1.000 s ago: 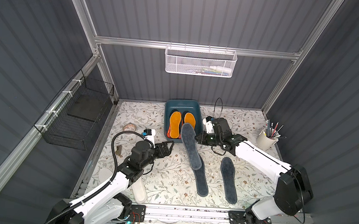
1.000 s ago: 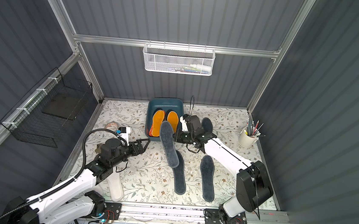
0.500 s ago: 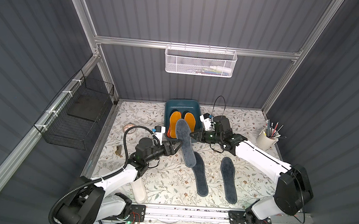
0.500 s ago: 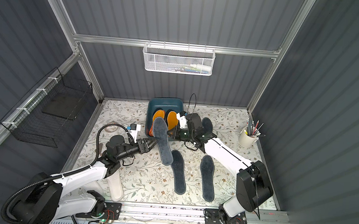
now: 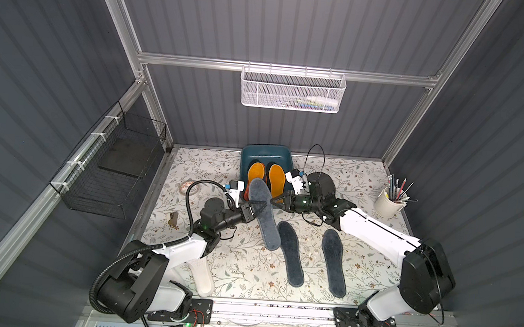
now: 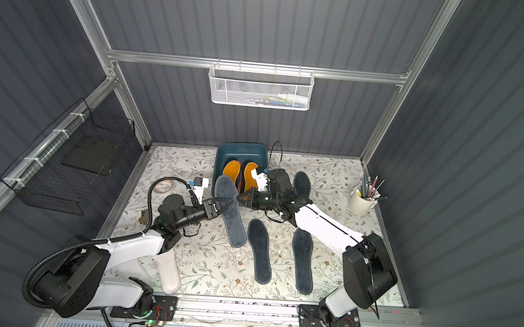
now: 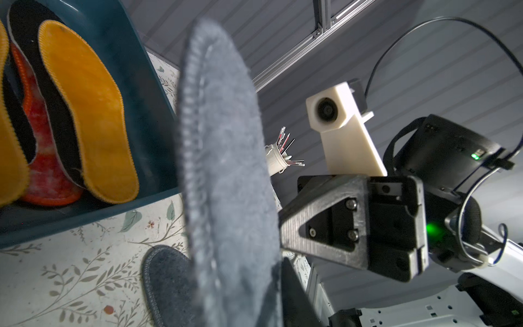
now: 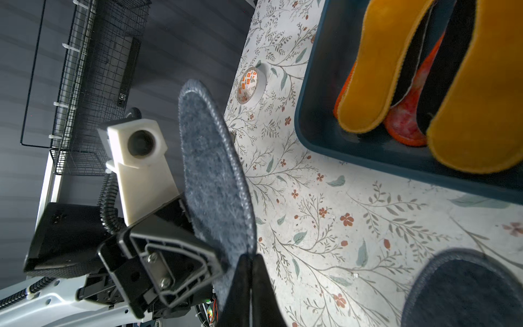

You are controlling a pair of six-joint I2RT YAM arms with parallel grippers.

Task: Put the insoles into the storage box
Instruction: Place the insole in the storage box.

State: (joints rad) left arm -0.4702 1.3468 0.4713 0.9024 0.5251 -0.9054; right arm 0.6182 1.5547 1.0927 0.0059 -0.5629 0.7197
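I should open my right gripper and take the insole's edge (image 5: 266,208) deeper before my left gripper opens, because my right gripper's shut fingers meet only the grey-blue insole's edge.
A fuzzy grey-blue insole (image 5: 262,214) hangs tilted above the table, just in front of the dark teal storage box (image 5: 266,151). My left gripper (image 5: 260,207) is closed on its left edge, and one finger (image 7: 294,300) shows beside the insole. My right gripper (image 5: 273,201) is shut on the opposite edge, jaws pressed together at the rim (image 8: 250,259). Two orange-yellow insoles (image 5: 276,180) lie in the box over black and red-orange ones. Two dark insoles (image 5: 290,254) lie flat on the table, another (image 6: 302,182) sits behind the right arm, and a white one (image 5: 202,275) lies under the left arm.
A cup of pens (image 5: 390,203) stands at the right edge. A tape roll (image 5: 189,187) and a small brown piece (image 5: 172,219) lie at the left. A black wire basket (image 5: 114,170) hangs on the left wall and a white mesh basket (image 5: 291,91) on the back rail.
My left arm reached in from the left and its open jaws came around the lifted grey insole. The right gripper carried that insole a little to the left, nearer the box.
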